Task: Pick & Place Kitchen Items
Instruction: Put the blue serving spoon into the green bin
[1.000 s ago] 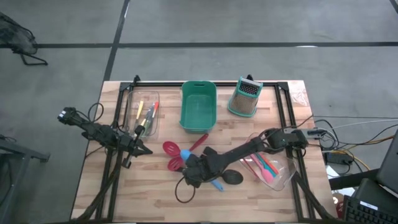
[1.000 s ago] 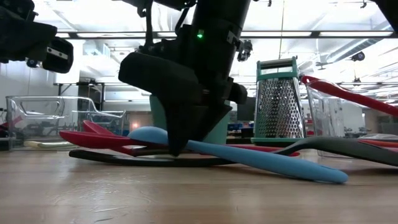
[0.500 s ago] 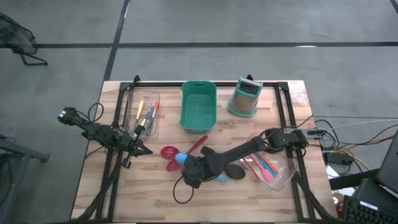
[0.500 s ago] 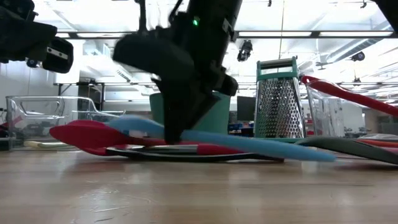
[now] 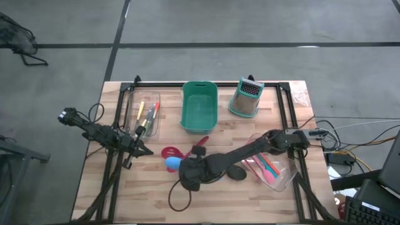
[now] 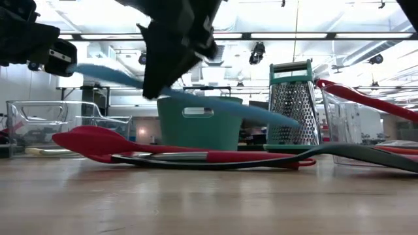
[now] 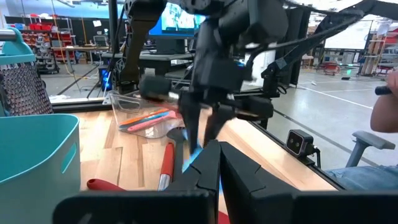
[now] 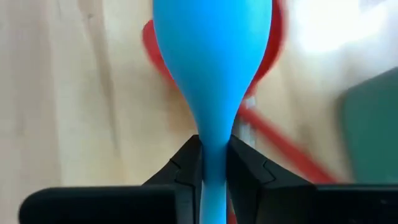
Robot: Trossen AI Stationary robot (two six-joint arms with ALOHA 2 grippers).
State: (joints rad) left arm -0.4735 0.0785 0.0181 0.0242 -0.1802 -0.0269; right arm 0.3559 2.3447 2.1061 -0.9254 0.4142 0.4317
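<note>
My right gripper should drop the blue spoon inside the teal bin [image 5: 202,108], with the spoon's head toward the bin's far rim.
My right gripper [image 8: 214,163] hangs over the table's middle near the front and is shut on a blue spoon [image 6: 215,104], whose head [image 5: 170,164] points toward the table's left. Under it, red spatulas [image 5: 169,152] and a black-headed spoon [image 5: 236,172] lie flat on the wood. My left gripper [image 7: 217,163] is shut on nothing and hovers left of the pile, beside a clear tub [image 5: 145,115] holding thin yellow and orange tools. My right gripper pinches the blue spoon's narrow neck [image 8: 213,146], just behind the head, between its two fingers [image 8: 186,163]. The fingers come from above, pointing down, and lie across the handle. The spoon is lifted clear of the table and tilted, head end [image 6: 98,72] higher than the handle end [image 6: 281,119].
A teal bin [image 5: 200,106] and a metal box grater [image 5: 247,97] stand at the table's far side. A clear tub [image 5: 275,170] with pink and red utensils lies at the right, under my right arm. A black cable loops near the front edge [image 5: 178,199].
My right gripper has risen with the blue spoon and drifted a little toward the table's left edge. The spoon, which lay flat on the red spatulas, is now lifted clear and tilted with its head end up. The spatulas stay on the table.
</note>
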